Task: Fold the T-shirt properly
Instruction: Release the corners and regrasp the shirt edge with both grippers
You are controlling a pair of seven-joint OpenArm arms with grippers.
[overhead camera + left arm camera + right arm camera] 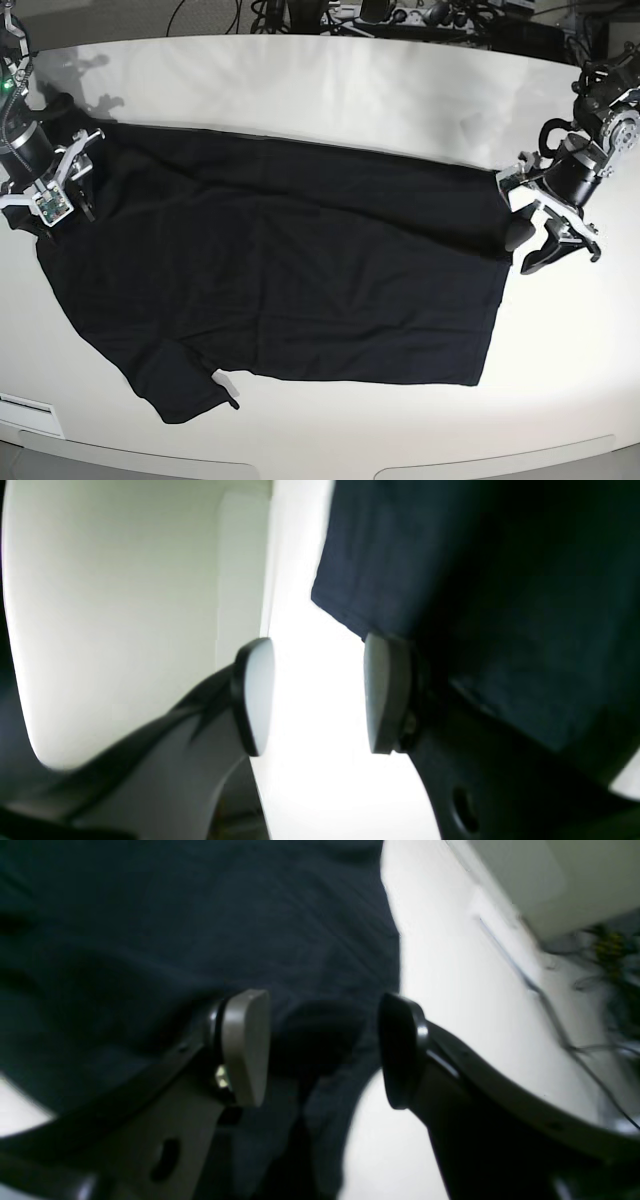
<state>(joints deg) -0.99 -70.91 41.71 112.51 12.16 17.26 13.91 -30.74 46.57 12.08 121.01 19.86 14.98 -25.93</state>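
The T-shirt is lying far out on the table, so my right gripper should pinch the T-shirt's end (pixel 82 215) and pull it toward my base together with my left gripper.
The black T-shirt (pixel 280 270) lies spread wide on the white table (pixel 350 90), with a sleeve at the front left (pixel 185 395). My left gripper (pixel 527 248) is open at the shirt's right edge. In the left wrist view (pixel 320 695) bare table shows between the pads, and one pad (pixel 385 695) is at the hem of the shirt (pixel 500 580). My right gripper (pixel 62 208) is open over the shirt's left end. In the right wrist view (pixel 322 1047) dark fabric (pixel 200 915) lies between and behind the pads. Neither gripper holds anything.
Cables and equipment run along the table's far edge (pixel 330 15). More cables show beyond the table edge in the right wrist view (pixel 600 965). The table's curved front edge (pixel 300 465) is close below the shirt.
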